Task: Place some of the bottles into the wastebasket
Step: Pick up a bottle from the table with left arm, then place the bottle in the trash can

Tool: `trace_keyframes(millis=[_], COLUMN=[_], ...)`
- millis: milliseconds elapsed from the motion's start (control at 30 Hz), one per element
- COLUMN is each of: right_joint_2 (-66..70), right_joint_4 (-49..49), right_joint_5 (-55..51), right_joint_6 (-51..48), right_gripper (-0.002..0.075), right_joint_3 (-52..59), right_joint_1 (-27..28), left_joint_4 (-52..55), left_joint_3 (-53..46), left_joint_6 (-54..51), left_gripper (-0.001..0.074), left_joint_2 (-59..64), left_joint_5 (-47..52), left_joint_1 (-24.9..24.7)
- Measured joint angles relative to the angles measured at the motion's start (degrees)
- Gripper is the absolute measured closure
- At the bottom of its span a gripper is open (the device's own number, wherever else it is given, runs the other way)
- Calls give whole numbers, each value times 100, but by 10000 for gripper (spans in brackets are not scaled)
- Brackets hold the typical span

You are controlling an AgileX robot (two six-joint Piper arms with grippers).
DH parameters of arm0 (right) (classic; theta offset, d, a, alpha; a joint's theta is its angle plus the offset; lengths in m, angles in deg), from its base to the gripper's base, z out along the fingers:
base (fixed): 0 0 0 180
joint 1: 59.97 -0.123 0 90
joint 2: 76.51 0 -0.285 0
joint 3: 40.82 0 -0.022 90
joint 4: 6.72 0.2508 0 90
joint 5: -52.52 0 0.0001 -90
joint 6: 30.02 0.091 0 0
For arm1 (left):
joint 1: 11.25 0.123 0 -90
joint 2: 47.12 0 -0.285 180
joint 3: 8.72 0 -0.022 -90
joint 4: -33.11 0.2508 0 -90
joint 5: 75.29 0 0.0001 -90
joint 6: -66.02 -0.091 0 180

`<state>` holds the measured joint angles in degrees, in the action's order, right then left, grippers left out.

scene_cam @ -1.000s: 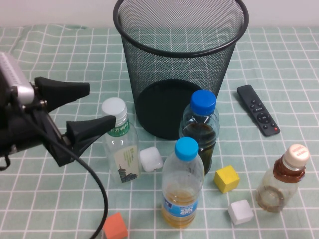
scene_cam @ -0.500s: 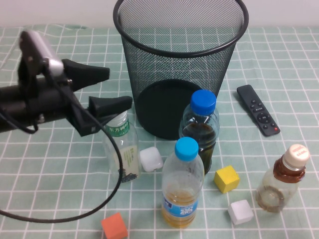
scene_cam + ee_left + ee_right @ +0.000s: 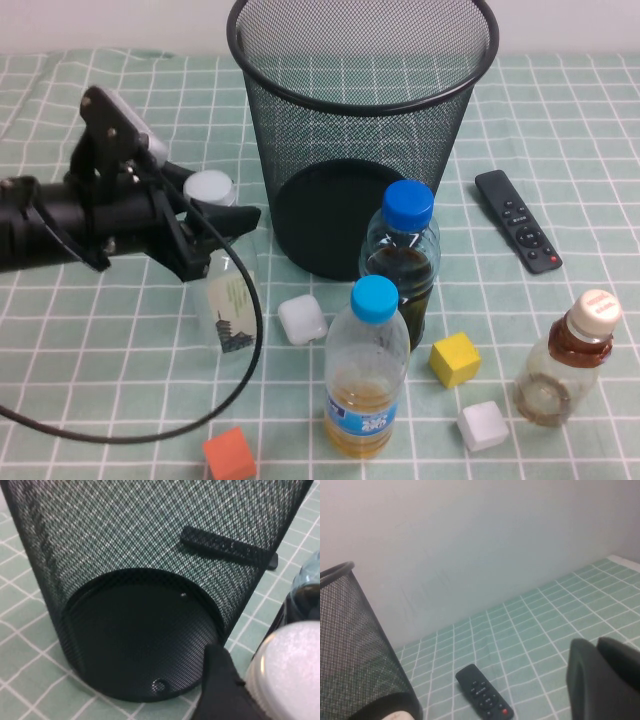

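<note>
My left gripper is going to drop the white-capped bottle onto the round black bottom inside the wire-mesh wastebasket (image 3: 345, 228) (image 3: 149, 641).
The white-capped bottle (image 3: 230, 300) with the green neck label stands tilted just left of the black wire-mesh wastebasket (image 3: 360, 150). My left gripper (image 3: 213, 203) is shut on its neck below the cap (image 3: 210, 186). In the left wrist view the cap (image 3: 292, 675) sits against one finger (image 3: 220, 690), with the wastebasket (image 3: 150, 555) close ahead. The squat brown-tinted bottle (image 3: 565, 360) with the beige cap stands at the front right. My right gripper (image 3: 607, 677) is shut and empty, out of the high view, hovering above the cloth right of the wastebasket (image 3: 350, 645).
Two blue-capped bottles (image 3: 400, 260) (image 3: 365, 370) stand in front of the wastebasket. A black remote (image 3: 517, 235) lies to its right. Cubes lie around: white (image 3: 302, 319), yellow (image 3: 455, 359), white (image 3: 482, 426), orange (image 3: 230, 455). A green checked cloth covers the table.
My left gripper has swung in from the left and closed round the white-capped bottle's neck. The bottle now leans with its cap shifted left.
</note>
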<state>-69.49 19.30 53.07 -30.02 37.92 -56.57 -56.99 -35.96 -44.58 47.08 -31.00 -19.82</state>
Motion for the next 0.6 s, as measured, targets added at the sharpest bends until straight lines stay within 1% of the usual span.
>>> trace_keyframes(millis=[33,67,133,167,200,300,400,433,600], right_joint_2=[0,0,0,0,0,111,469,607,1341], right_joint_4=[0,0,-11,-11,-24,-47,-110,-120,-168], right_joint_5=[-54,-135,-422,-604,-768,-1301,-1685,-1766,-2356], right_joint_6=[-39,-39,-62,-69,-69,-80,-83,-96,-315], right_gripper=[727,727,727,727,727,727,727,727,727], right_joint_3=[-44,-114,-284,-391,-478,-795,-1123,-1234,-1765], right_joint_1=[0,0,0,0,0,0,0,0,0], left_joint_4=[263,601,1476,2092,2727,4155,4899,5050,5180], left_joint_3=[75,212,603,893,1236,2523,3910,4338,7187], left_joint_6=[256,855,2156,3010,3876,5786,6782,6941,7752], left_gripper=[407,407,407,407,407,407,407,407,407], left_joint_2=[-90,-225,-481,-613,-720,-828,-766,-709,148], left_joint_5=[-45,-117,-190,-167,-45,734,1403,1510,2441], left_joint_1=[0,0,0,0,0,0,0,0,-65])
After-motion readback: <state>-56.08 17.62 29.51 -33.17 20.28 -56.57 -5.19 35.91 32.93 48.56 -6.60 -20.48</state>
